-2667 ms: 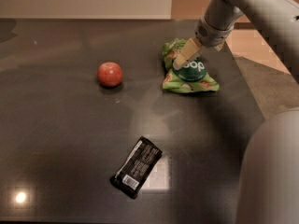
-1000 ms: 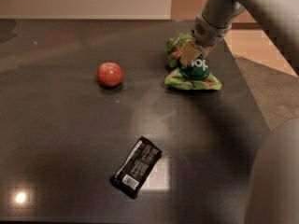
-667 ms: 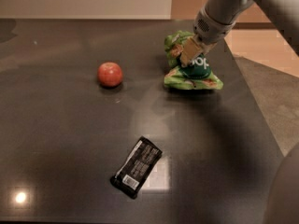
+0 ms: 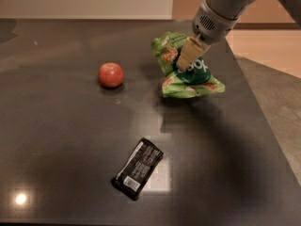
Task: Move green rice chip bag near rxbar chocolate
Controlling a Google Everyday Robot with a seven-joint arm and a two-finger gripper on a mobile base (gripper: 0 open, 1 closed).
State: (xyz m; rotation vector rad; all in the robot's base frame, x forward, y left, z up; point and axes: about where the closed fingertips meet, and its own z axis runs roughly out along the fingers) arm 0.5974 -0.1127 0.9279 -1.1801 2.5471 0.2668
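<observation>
My gripper needs to let go of the green rice chip bag on the dark table (image 4: 173, 112) just behind the far end of the rxbar chocolate.
The green rice chip bag (image 4: 194, 80) sits at the back right of the dark table, crumpled and pulled up at its top. My gripper (image 4: 185, 61) comes down from the upper right and is shut on the bag's upper part; one tan finger (image 4: 188, 53) shows in front of the dark round logo. The bag's lower edge looks to be at or just above the tabletop, with a shadow under it. The rxbar chocolate (image 4: 138, 168), a flat black wrapper with white text, lies towards the front centre, well apart from the bag.
A small red apple (image 4: 111, 75) sits left of the bag. The dark tabletop (image 4: 56, 140) has its right edge running diagonally just to the right of the bag. A lower grey surface (image 4: 277, 102) lies beyond that edge.
The gripper has closed on the bag's top and drawn it up and slightly left, crumpling it. The apple and the bar have not moved.
</observation>
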